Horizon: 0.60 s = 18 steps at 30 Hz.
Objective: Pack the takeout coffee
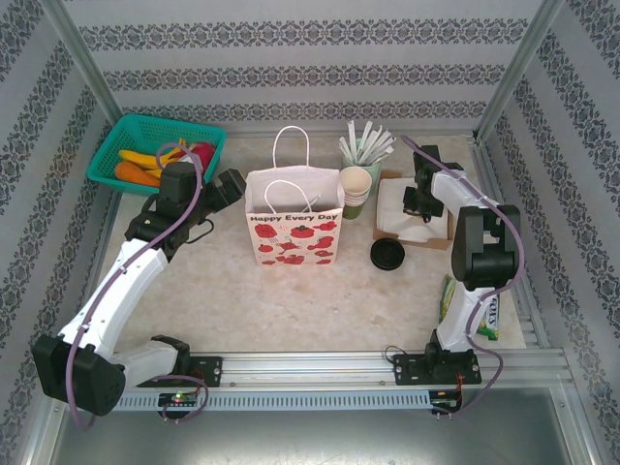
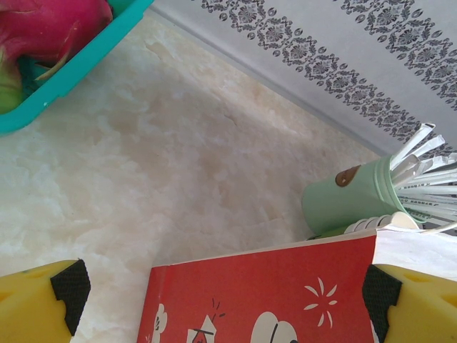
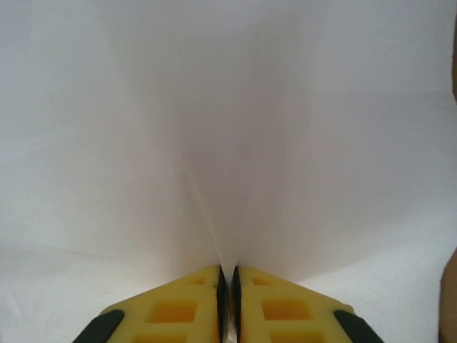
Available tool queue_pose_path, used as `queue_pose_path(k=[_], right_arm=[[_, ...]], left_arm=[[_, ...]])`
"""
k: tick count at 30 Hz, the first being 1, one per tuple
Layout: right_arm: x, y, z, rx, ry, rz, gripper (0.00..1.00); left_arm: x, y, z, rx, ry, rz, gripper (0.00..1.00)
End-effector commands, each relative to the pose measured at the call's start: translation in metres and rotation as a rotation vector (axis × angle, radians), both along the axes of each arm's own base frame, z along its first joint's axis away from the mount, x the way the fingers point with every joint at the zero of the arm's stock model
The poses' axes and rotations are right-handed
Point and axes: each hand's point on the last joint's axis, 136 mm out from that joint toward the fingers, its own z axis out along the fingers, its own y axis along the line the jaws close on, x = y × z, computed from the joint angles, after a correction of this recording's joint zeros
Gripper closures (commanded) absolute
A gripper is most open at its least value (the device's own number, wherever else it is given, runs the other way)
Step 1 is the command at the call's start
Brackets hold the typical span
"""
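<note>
My right gripper pinches only a thin crease in the napkin's flat middle. I should open it and take the napkin's corner (image 1: 383, 231) near the black lid.
A white paper bag (image 1: 292, 221) with red print and two handles stands open in the middle of the table. My left gripper (image 1: 231, 186) is at its left side, open wide. In the left wrist view the bag's red side (image 2: 264, 293) lies between the yellow fingers (image 2: 36, 304), with a gap on the left. My right gripper (image 1: 418, 204) is down on a pile of white napkins (image 1: 415, 200) in a brown box. It is shut, with a fold of white napkin (image 3: 228, 143) pinched between its pads. The takeout coffee is out of view.
A nested stack of green cups (image 1: 356, 191) stands right of the bag, behind it a mint holder (image 1: 362, 155) of wrapped sticks. A black lid (image 1: 387, 254) lies in front of the box. A teal basket (image 1: 116, 136) of fruit is at the back left, a green packet (image 1: 487, 312) at the right edge.
</note>
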Motion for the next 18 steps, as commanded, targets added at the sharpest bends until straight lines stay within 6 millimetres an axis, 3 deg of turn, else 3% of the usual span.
queue_pose_path(k=[1, 5, 14, 18], right_arm=[[-0.003, 0.002, 0.010, -0.018, -0.019, 0.017, 1.00], [-0.005, 0.004, 0.011, -0.006, -0.020, 0.017, 1.00], [-0.014, 0.012, 0.048, 0.011, -0.112, 0.031, 1.00], [-0.022, 0.014, 0.052, 0.020, -0.111, 0.047, 1.00]], left_arm=[[0.004, 0.004, 0.001, 0.001, -0.011, 0.010, 0.00], [0.005, 0.003, 0.001, 0.000, -0.010, 0.008, 0.00], [0.005, 0.003, 0.003, 0.003, -0.013, 0.004, 0.00], [0.006, 0.001, 0.003, 0.003, -0.014, -0.006, 0.00]])
